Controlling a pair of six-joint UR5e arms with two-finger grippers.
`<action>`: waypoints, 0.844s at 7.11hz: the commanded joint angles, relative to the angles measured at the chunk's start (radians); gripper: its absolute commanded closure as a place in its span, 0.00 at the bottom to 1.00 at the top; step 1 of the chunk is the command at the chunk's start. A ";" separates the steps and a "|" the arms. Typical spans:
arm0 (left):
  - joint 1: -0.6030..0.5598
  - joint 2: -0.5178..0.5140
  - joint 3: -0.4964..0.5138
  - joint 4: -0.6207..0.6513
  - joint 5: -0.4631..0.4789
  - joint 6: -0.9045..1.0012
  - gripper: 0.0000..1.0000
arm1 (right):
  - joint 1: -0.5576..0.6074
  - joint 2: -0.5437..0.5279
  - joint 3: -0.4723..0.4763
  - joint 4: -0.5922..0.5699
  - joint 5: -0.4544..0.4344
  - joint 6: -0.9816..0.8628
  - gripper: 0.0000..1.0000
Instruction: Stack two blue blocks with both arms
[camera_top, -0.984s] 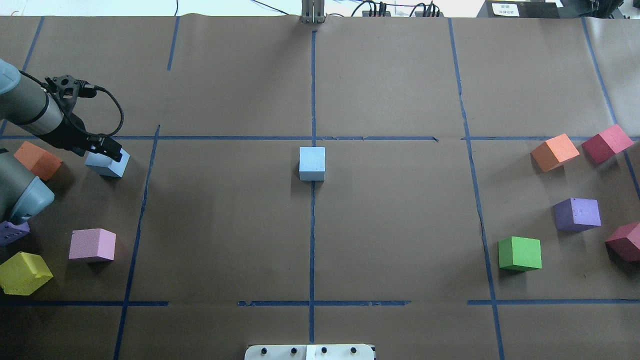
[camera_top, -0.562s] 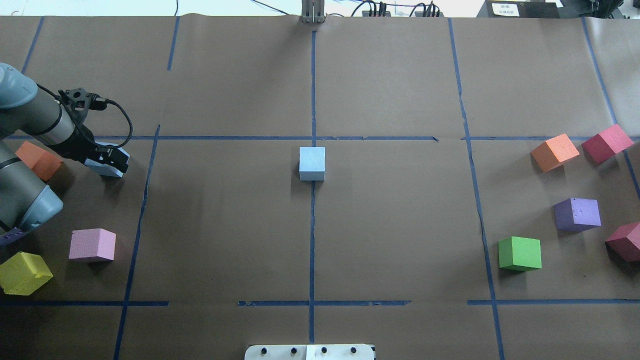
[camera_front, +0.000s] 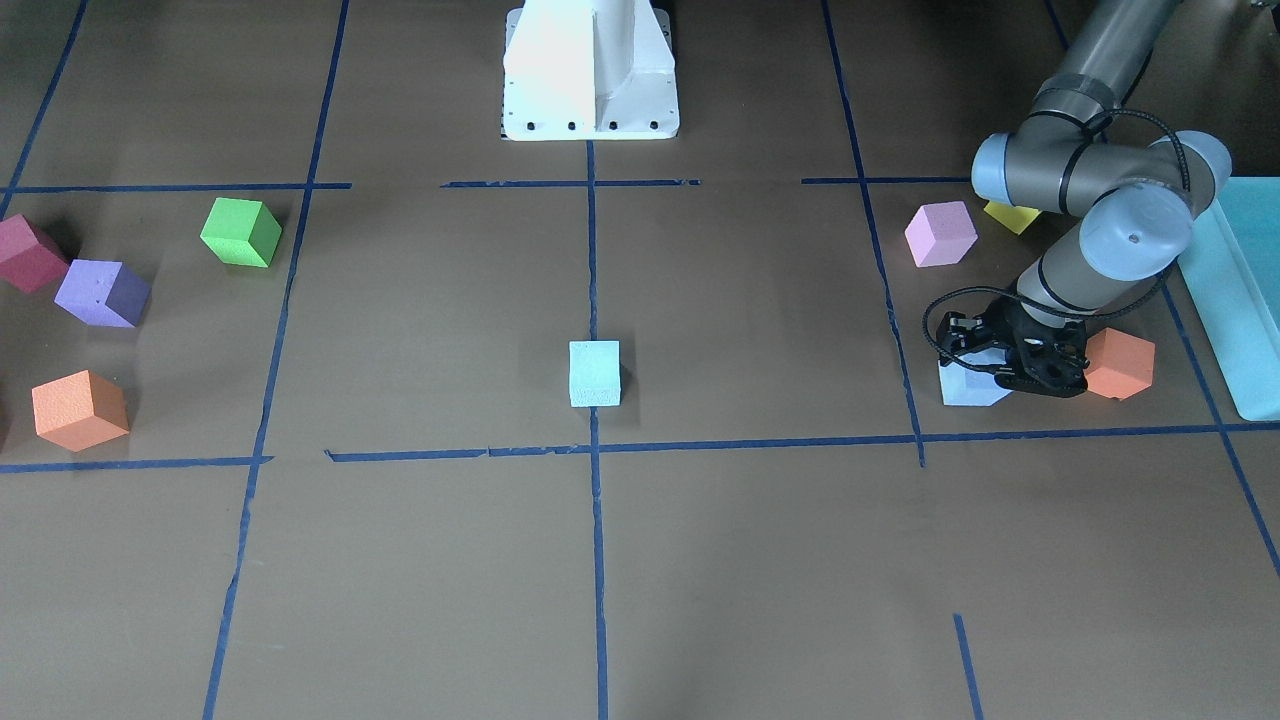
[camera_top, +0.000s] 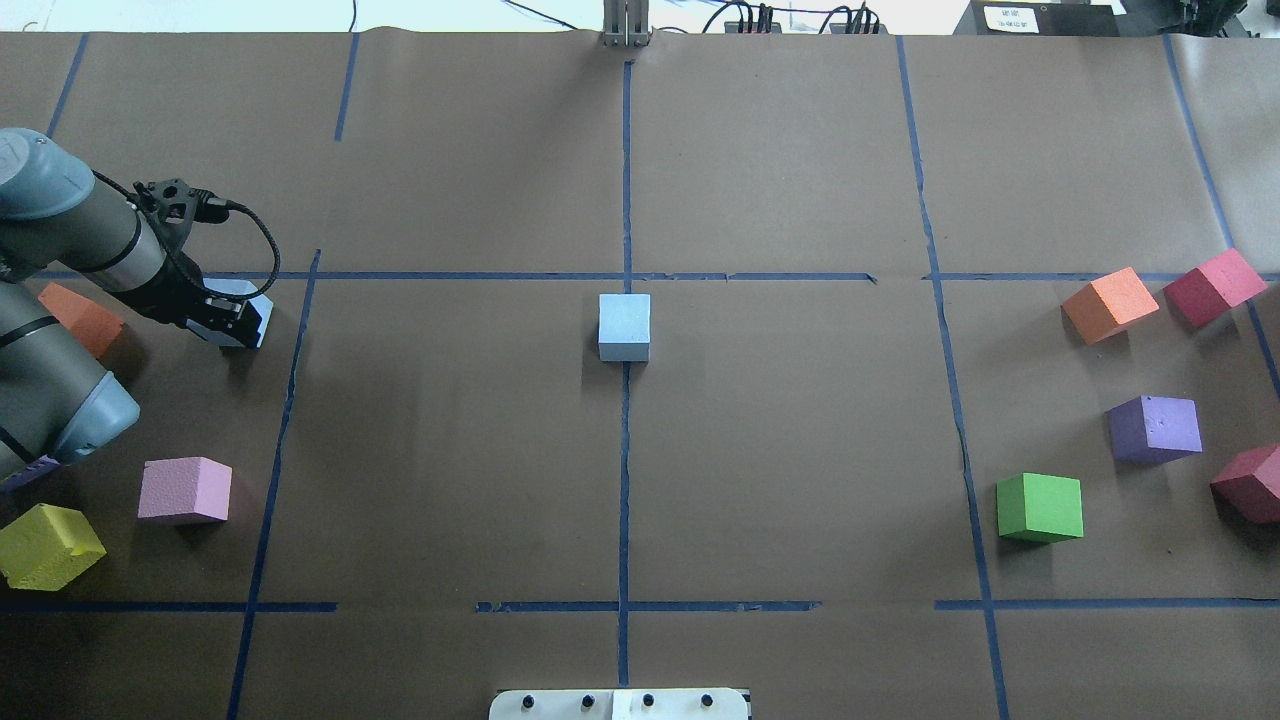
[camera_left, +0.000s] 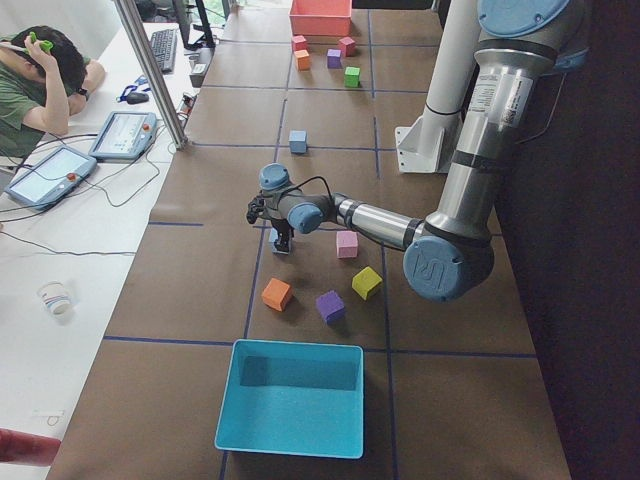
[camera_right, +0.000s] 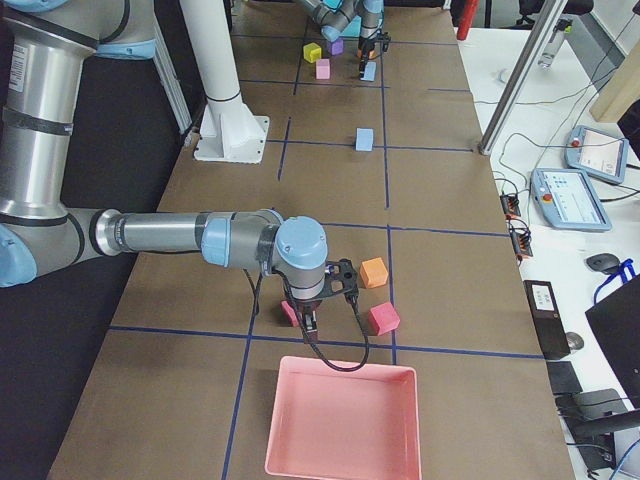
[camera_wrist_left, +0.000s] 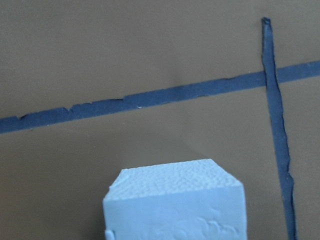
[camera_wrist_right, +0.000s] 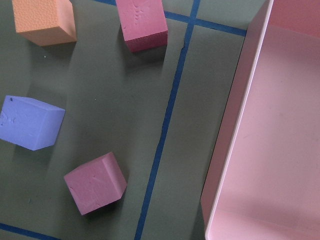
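Next, my left gripper releases its blue block on top of the blue block at the table's centre (camera_front: 595, 360).
One blue block (camera_top: 624, 325) sits at the table's centre on a tape line, just beside the crossing; it also shows in the front view (camera_front: 594, 373). The second blue block (camera_top: 258, 312) is at the far left, between the fingers of my left gripper (camera_top: 228, 318), which is shut on it. In the front view the left gripper (camera_front: 1025, 370) hides part of this block (camera_front: 965, 385). The left wrist view shows the block's top and front face (camera_wrist_left: 175, 205) close up, but no fingers. My right gripper (camera_right: 306, 328) shows only in the exterior right view, so I cannot tell whether it is open or shut.
Orange (camera_top: 80, 318), pink (camera_top: 185, 490) and yellow (camera_top: 48, 545) cubes lie near the left arm. A teal box (camera_front: 1240, 300) stands beyond them. Orange (camera_top: 1110, 305), red (camera_top: 1213, 287), purple (camera_top: 1155, 428) and green (camera_top: 1040, 508) cubes lie right, near a pink tray (camera_wrist_right: 240, 125).
My left gripper came down over the left blue block and closed on it. Gripper and block have shifted slightly to the right and up in the overhead view.
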 joint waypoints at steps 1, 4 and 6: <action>-0.007 -0.098 -0.056 0.133 0.000 -0.005 0.51 | 0.000 0.000 0.000 0.000 0.001 0.001 0.01; 0.098 -0.415 -0.054 0.332 0.009 -0.275 0.48 | 0.000 0.000 0.002 0.000 0.002 0.002 0.00; 0.239 -0.611 0.053 0.395 0.174 -0.393 0.48 | 0.000 0.000 0.000 0.000 0.001 0.001 0.00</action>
